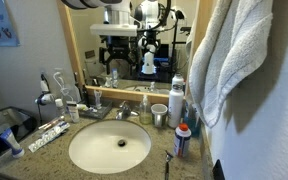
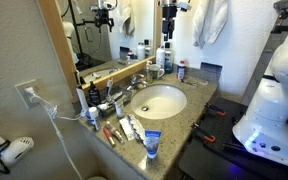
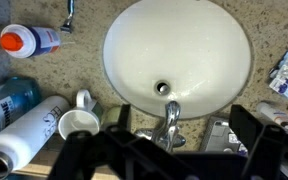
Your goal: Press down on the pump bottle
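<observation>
Next, I move my gripper to just over the pump bottle's pump head [image 1: 145,97] and close it on the way, so the closed fingers can press down.
The pump bottle [image 1: 145,108], small with a yellowish-green body and a slim pump head, stands on the counter behind the sink [image 1: 109,146], right of the faucet [image 1: 122,112]. My gripper [image 1: 121,50] hangs high above the faucet, well clear of the bottle, and it also shows in an exterior view [image 2: 168,35]. In the wrist view my gripper [image 3: 184,112] is open and empty, with its fingers wide apart either side of the faucet [image 3: 170,115]. The pump bottle is not clearly visible there, hidden behind the gripper body.
A white cup [image 1: 159,115] [image 3: 79,123], a taller white bottle [image 1: 176,102] [image 3: 24,142] and a small blue-and-orange bottle [image 1: 182,140] [image 3: 29,41] stand right of the sink. Toiletries crowd the left counter [image 1: 49,130]. A towel [image 1: 234,55] hangs at the right and a mirror [image 1: 134,40] is behind.
</observation>
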Controlling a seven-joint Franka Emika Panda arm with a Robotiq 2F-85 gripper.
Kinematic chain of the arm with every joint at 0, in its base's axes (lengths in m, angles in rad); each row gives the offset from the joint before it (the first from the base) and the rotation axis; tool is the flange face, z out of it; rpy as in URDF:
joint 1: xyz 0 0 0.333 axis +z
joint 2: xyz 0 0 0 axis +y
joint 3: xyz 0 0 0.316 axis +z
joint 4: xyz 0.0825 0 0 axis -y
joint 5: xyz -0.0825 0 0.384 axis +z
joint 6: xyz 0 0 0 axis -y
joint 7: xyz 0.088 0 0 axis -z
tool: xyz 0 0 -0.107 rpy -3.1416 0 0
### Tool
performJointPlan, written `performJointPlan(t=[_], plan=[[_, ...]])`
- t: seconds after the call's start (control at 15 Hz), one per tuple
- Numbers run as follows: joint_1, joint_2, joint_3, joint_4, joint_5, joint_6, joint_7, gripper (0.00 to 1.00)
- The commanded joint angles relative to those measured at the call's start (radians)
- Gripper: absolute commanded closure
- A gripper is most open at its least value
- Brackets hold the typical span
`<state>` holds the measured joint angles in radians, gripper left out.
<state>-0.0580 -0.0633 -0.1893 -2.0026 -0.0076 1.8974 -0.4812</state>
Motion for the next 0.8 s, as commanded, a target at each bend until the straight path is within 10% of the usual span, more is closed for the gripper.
performJointPlan(t=[0.0,0.27,0.73], plan=[[-0.041,0.139,0.007,0.135,0.011,0.037,-0.083,0.00],[-0.078,0.253,0.026,0.231,0.037,0.078,-0.131,0.00],[-0.121,0.375,0.080,0.331,0.054,0.118,-0.133,0.66]])
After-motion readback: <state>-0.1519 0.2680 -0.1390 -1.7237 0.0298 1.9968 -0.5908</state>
